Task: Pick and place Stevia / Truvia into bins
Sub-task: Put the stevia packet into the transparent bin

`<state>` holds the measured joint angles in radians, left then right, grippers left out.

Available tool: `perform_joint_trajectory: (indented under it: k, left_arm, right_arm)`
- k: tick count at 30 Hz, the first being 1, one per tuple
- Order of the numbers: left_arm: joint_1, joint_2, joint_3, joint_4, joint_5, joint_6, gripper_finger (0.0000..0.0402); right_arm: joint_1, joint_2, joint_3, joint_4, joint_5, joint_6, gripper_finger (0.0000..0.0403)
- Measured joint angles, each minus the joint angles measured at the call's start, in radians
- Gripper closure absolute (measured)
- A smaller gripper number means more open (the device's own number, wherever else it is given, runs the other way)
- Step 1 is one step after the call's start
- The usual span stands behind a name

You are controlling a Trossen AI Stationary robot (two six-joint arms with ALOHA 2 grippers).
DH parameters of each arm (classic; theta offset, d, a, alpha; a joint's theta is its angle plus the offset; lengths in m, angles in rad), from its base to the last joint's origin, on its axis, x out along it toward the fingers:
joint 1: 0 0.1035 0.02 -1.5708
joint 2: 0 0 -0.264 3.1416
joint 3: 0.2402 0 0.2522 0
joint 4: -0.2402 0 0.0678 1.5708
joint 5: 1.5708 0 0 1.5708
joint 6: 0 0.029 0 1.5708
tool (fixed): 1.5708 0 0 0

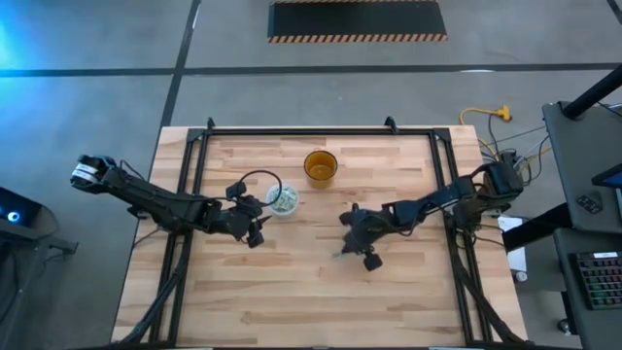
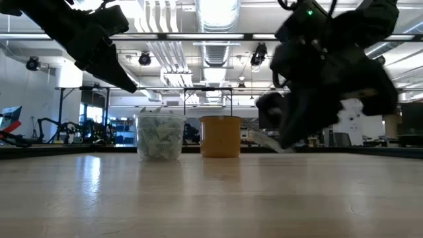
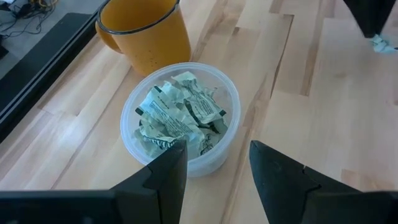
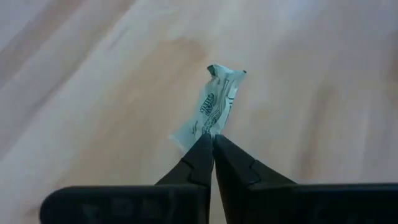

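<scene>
Next, I let go of the sachet, now held low over the wood, with my right gripper on top of the crumpled sachets in the translucent cup (image 1: pixel 285 199).
The translucent cup (image 1: pixel 283 201) (image 3: pixel 180 118) (image 2: pixel 159 135) stands on the table, filled with crumpled green-and-white Stevia sachets. My left gripper (image 1: pixel 255 229) (image 3: pixel 214 165) hovers open just left of it, above the table. My right gripper (image 1: pixel 364 255) (image 4: pixel 212 140) is right of the table's centre, low over the wood, and shut on one sachet (image 4: pixel 214 109) (image 2: pixel 264 140) (image 1: pixel 340 255). That sachet also shows far off in the left wrist view (image 3: pixel 382 43). My right gripper pinches the sachet by one end (image 4: pixel 210 129) between its two fingertips. The rest of the sachet sticks out beyond the fingertips, crumpled at its free end (image 4: pixel 227 73). In the low view it juts out beside the gripper, seemingly just clear of the table.
An amber-brown mug (image 1: pixel 320 167) (image 3: pixel 146 34) (image 2: pixel 220 136) stands close behind and to the right of the translucent cup. A black frame (image 1: pixel 194 156) runs along the table's left, far and right edges. Bare wood (image 1: pixel 311 301) lies toward the near edge.
</scene>
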<state>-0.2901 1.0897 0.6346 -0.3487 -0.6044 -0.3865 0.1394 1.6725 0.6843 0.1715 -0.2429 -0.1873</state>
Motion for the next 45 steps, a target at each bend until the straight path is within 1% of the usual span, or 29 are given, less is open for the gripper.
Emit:
perform_joint_trajectory:
  k: [4, 9, 11, 20, 25, 27, 34, 39, 45]
  left_arm:
    - [0.000, 0.000, 0.000, 0.000, 0.000, 0.000, 0.0243]
    - [0.000, 0.000, 0.000, 0.000, 0.000, 0.001, 0.0243]
    - [0.000, 0.000, 0.000, 0.000, 0.000, 0.001, 0.0243]
    - [0.000, 0.000, 0.000, 0.000, 0.000, 0.003, 0.0243]
    - [0.000, -0.006, 0.004, -0.002, -0.001, 0.010, 0.0243]
    - [0.000, -0.013, 0.006, -0.002, -0.001, 0.010, 0.0243]
    - [-0.001, -0.056, 0.002, -0.014, -0.001, 0.010, 0.0243]
    - [-0.012, -0.064, 0.001, -0.017, 0.000, 0.007, 0.0243]
    - [-0.022, -0.068, 0.002, -0.029, 0.000, 0.002, 0.0243]
  right_arm:
    - [-0.001, 0.000, 0.066, -0.001, 0.128, -0.089, 0.0394]
    - [-0.009, 0.000, 0.136, 0.079, 0.348, -0.161, 0.0394]
    - [-0.026, 0.000, 0.162, 0.121, 0.375, -0.162, 0.0394]
    - [-0.161, 0.000, 0.241, 0.161, 0.369, -0.158, 0.0394]
    - [-0.225, 0.049, 0.279, 0.210, 0.260, -0.130, 0.0394]
    - [-0.236, 0.096, 0.312, 0.214, 0.243, -0.129, 0.0394]
    - [-0.268, 0.234, 0.445, 0.197, 0.242, -0.119, 0.0394]
    - [-0.274, 0.308, 0.537, 0.105, 0.242, -0.119, 0.0394]
    - [-0.280, 0.361, 0.601, 0.021, 0.242, -0.109, 0.0394]
